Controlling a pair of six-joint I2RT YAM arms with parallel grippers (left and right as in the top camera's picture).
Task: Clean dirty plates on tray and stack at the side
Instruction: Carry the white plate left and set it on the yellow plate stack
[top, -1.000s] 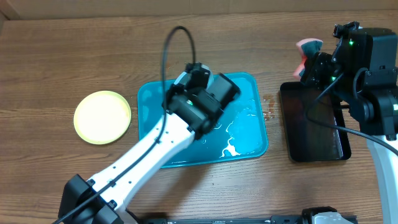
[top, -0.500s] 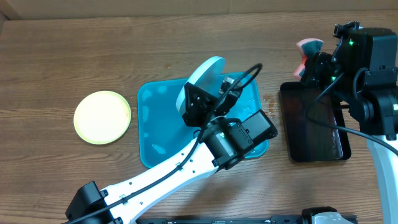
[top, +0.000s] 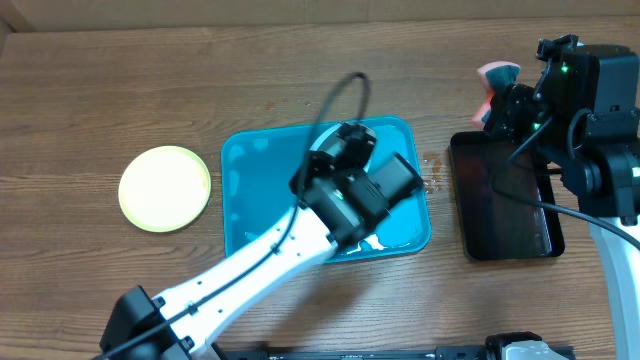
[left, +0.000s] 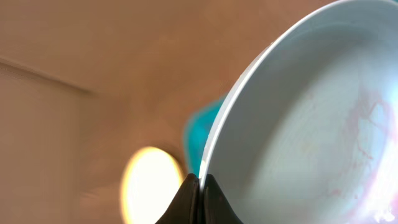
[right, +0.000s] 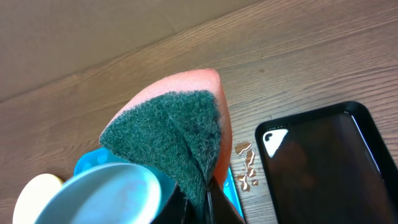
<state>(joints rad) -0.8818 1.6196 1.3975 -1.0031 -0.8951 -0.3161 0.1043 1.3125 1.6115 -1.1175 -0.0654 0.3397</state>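
Next, I let go of the light blue plate, now tilted up over the teal tray, with my left gripper on top of the yellow-green plate (top: 167, 188) (left: 151, 190) beside the teal tray.
My left gripper (left: 200, 182) is shut on the rim of a light blue plate (left: 311, 124), which is tilted up and has faint red smears in its pale centre. In the overhead view the left arm (top: 350, 190) hangs over the teal tray (top: 250, 190) and hides most of that plate. The plate also shows in the right wrist view (right: 106, 196). A yellow-green plate (top: 165, 188) lies on the table left of the tray. My right gripper (right: 196, 202) is shut on an orange sponge with a green scouring face (right: 174, 130), held high by the black tray's far left corner. A third plate is out of view.
A black rectangular tray (top: 505, 205) lies right of the teal tray, under the right arm. Water drops (right: 249, 165) lie on the wood between the two trays. White streaks of liquid (top: 372, 240) lie on the teal tray's near right part.
The left arm has swung and turned its wrist; the blue plate, raised edge-on over the tray's far rim half a second ago, is now under the arm. The right arm has not moved.
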